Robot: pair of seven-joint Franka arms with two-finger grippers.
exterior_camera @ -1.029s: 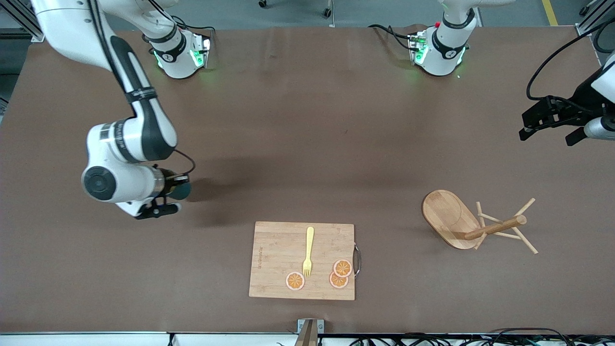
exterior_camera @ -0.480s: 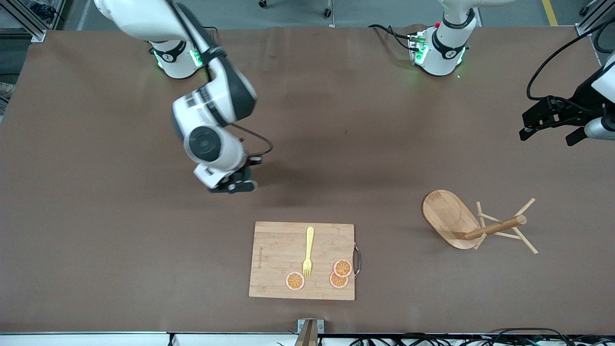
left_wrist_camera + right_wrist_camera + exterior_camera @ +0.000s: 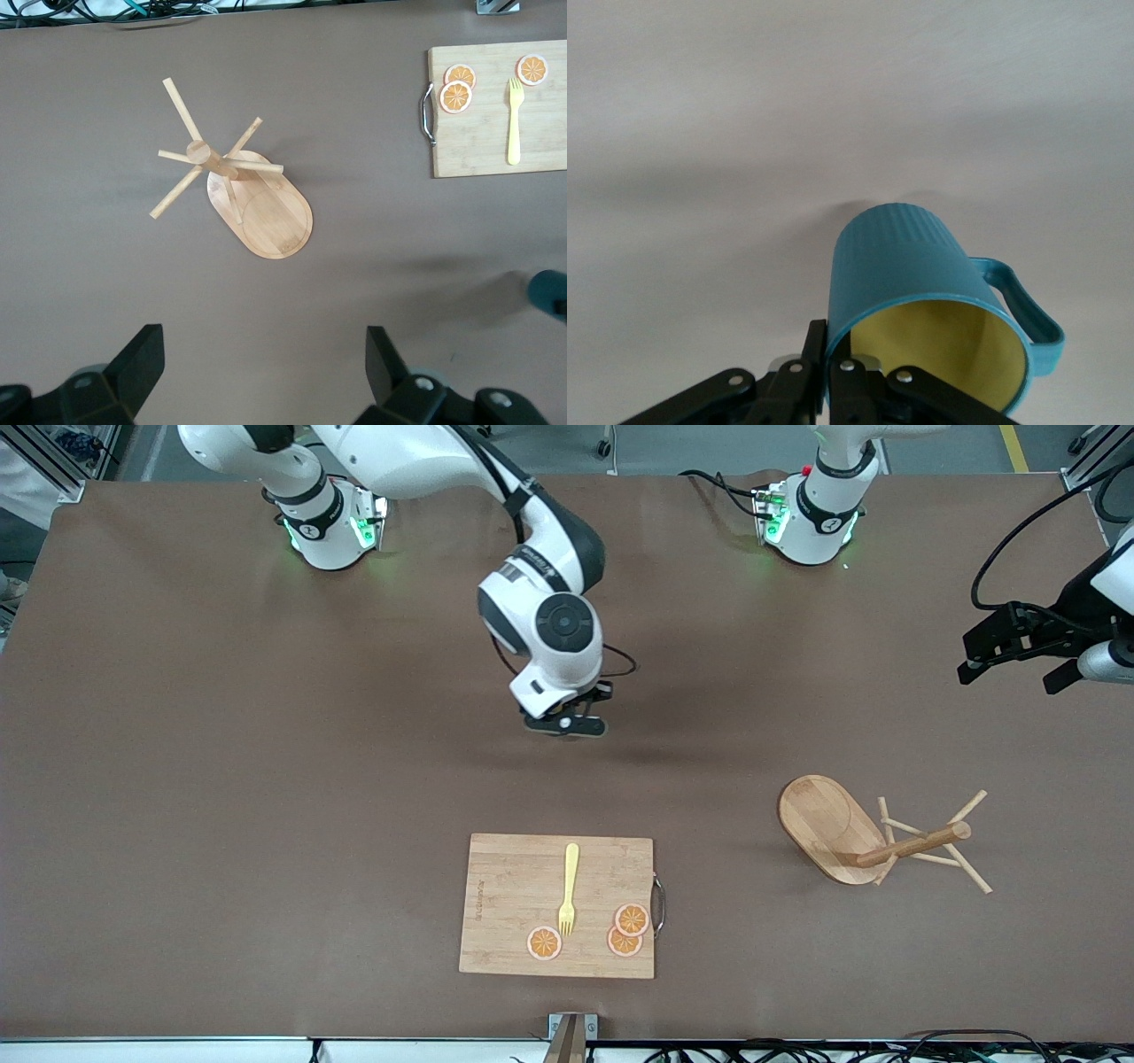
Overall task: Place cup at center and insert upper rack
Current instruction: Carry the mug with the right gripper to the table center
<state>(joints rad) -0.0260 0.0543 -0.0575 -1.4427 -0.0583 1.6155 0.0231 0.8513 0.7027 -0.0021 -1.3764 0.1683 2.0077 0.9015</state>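
The robot's right gripper needs to release the teal cup on the bare table (image 3: pixel 607 712) well short of the handle of the yellow fork.
My right gripper (image 3: pixel 567 723) hangs over the middle of the table, shut on the rim of the teal cup (image 3: pixel 921 292). One finger is inside the yellow interior and one outside, and the cup's handle points sideways. In the front view the wrist hides the cup. A teal bit of it shows at the edge of the left wrist view (image 3: pixel 549 285). The upper rack (image 3: pixel 852 834), a wooden mug tree, stands upright on its base toward the left arm's end; it also shows in the left wrist view (image 3: pixel 252 195). My left gripper (image 3: pixel 1017 671) waits open and empty, high over that end (image 3: pixel 264 363).
A wooden cutting board (image 3: pixel 496 903) lies near the front camera's edge. On it are a yellow fork (image 3: pixel 569 886) and three orange slices (image 3: pixel 625 930). The board also shows in the left wrist view (image 3: pixel 483 133).
My right arm has swung the cup from the right arm's end of the table toward the middle. The left arm and the rack have not moved.
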